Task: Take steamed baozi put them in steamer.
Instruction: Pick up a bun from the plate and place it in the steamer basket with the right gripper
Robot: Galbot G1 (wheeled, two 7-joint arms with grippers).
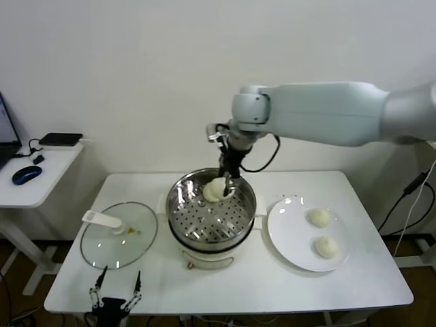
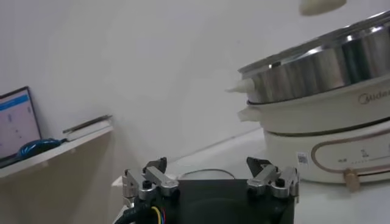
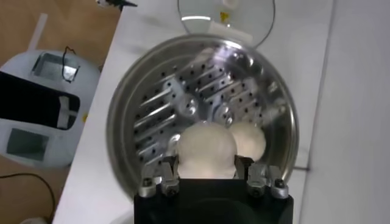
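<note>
My right gripper will set the held baozi down on the perforated tray [image 1: 192,208] [image 3: 218,91] between the second baozi and the glass lid.
My right gripper [image 1: 227,178] hangs over the back of the steamer [image 1: 204,226], shut on a creamy white baozi [image 1: 214,191]. In the right wrist view the held baozi [image 3: 206,149] fills the gap between the fingers of the gripper [image 3: 207,162], above the perforated tray [image 3: 177,97]. A second baozi [image 3: 251,139] lies on the tray just beside it. Two more baozi [image 1: 319,217] [image 1: 325,246] rest on the white plate [image 1: 289,231] to the right. My left gripper [image 1: 114,289] waits open at the table's front left, nothing between its fingers.
A glass lid [image 1: 119,235] with a white handle lies flat left of the steamer. The left wrist view shows the steamer's steel wall [image 2: 323,61] on its white base. A side desk with a mouse [image 1: 26,174] stands at far left.
</note>
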